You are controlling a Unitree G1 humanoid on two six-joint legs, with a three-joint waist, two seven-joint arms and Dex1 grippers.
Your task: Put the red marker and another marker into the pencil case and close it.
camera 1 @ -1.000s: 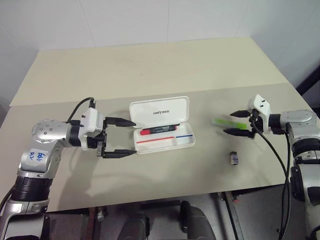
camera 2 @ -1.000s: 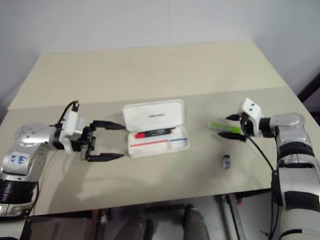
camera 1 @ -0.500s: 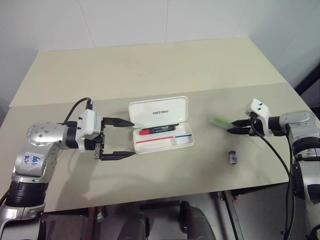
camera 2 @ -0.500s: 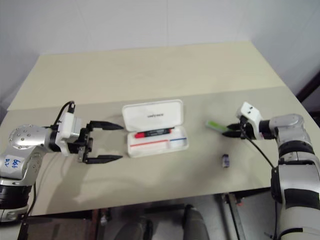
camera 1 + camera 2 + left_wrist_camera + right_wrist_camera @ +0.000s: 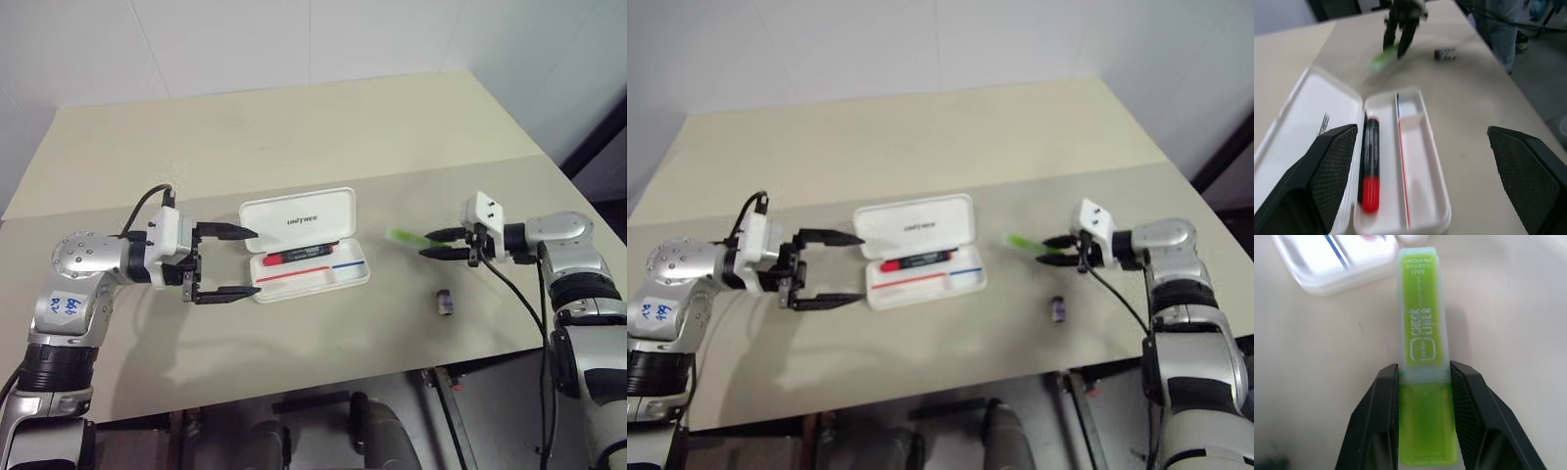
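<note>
The lime-green highlighter will go down in the tray's front compartment [image 5: 297, 284] along the red stripe, set there by my right gripper.
The white pencil case [image 5: 345, 277] lies open mid-table, its lid [image 5: 299, 220] tipped back. In the tray's back compartment lies the red marker [image 5: 293, 258], also seen in the left wrist view [image 5: 1369, 169]. My left gripper [image 5: 225, 262] stands open just left of the case, level with it, holding nothing. To the right of the case, my right gripper [image 5: 427, 244] is shut on one end of the lime-green highlighter [image 5: 400, 236]. Its free end points at the case. In the right wrist view the black fingers [image 5: 1385, 421] pinch the highlighter [image 5: 1422, 328] from both sides.
A small grey lump [image 5: 444, 302] lies on the table in front of the right gripper, near the front edge. A thin red-and-blue stripe [image 5: 323, 267] runs along the case's tray. Bare tabletop [image 5: 294, 137] stretches behind the case.
My right gripper has shut on the highlighter and carried it a little left, towards the case. The left gripper stays open beside the case. The camera has shifted.
</note>
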